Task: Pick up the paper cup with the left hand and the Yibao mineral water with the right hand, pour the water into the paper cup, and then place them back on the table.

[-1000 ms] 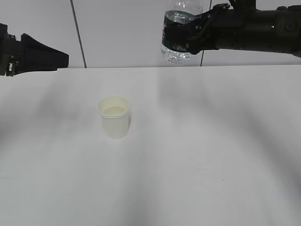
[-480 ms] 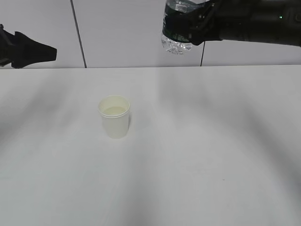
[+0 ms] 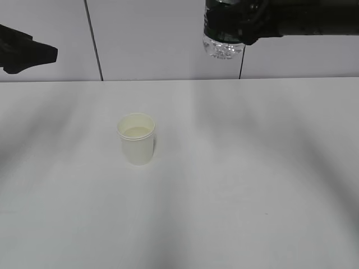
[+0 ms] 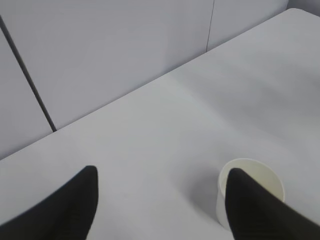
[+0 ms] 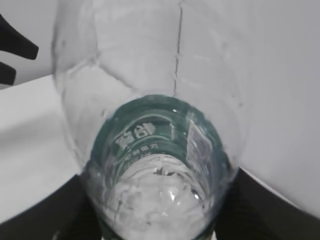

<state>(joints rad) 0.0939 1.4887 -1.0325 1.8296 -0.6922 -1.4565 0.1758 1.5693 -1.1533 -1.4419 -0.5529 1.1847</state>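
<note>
The Yibao mineral water will leave my right gripper on the bare white table (image 3: 226,157) beside the paper cup, below that gripper. The bottle now hangs high above.
The paper cup (image 3: 136,147) stands upright on the white table (image 3: 252,168), left of centre, and nothing touches it. In the left wrist view the paper cup (image 4: 262,176) shows partly behind my right-hand finger. My left gripper (image 4: 161,172) is open and empty, and it hovers at the far left (image 3: 47,54), well away from the cup. The Yibao mineral water (image 3: 223,33) hangs high at the top of the exterior view, its top cut off by the frame. My right gripper (image 3: 249,25) is shut on the bottle. The bottle's green label (image 5: 150,137) and base fill the right wrist view.
A pale wall with dark vertical seams (image 3: 94,39) rises behind the table's far edge (image 3: 168,79). The table (image 4: 150,130) carries nothing but the cup in view.
My right arm has lifted the bottle higher and a little to the right. My left gripper has drawn back to the left and upward. The cup has not moved.
</note>
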